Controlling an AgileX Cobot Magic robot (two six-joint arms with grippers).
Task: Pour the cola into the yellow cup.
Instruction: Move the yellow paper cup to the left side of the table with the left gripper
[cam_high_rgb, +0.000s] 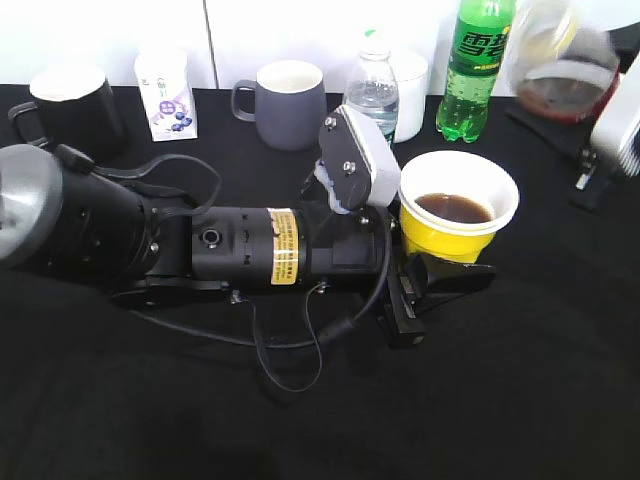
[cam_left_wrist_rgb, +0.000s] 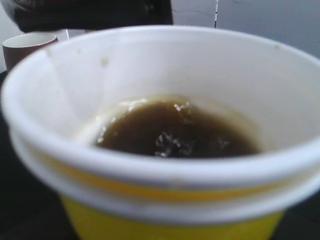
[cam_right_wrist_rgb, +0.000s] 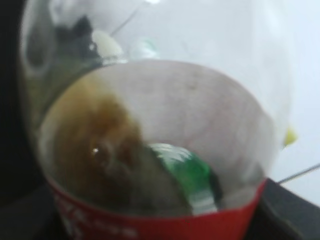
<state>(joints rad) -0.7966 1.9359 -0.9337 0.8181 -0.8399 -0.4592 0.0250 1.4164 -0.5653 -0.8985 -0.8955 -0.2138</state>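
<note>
I need to let go of the yellow cup with my left gripper on the table (cam_high_rgb: 181, 215) just in front of the small white carton.
The yellow cup (cam_high_rgb: 440, 240) is held up at centre right above the black table, with dark cola in its white inside. My left gripper (cam_high_rgb: 435, 285) is raised above the table with its black jaws at either side of the cup's base. The cup fills the left wrist view (cam_left_wrist_rgb: 165, 220), and the jaws are hidden there. The cola bottle (cam_high_rgb: 560, 60) is tilted and blurred in the air at the top right, apart from the cup. It fills the right wrist view (cam_right_wrist_rgb: 150, 150), red label at the bottom and brown liquid inside. The right gripper's fingers show at either side of it.
Along the back stand a black mug (cam_high_rgb: 75, 105), a small white carton (cam_high_rgb: 165, 95), a grey mug (cam_high_rgb: 290, 100), a water bottle (cam_high_rgb: 372, 95) and a green soda bottle (cam_high_rgb: 478, 65). The left arm (cam_high_rgb: 200, 245) and its cable stretch over the table's middle.
</note>
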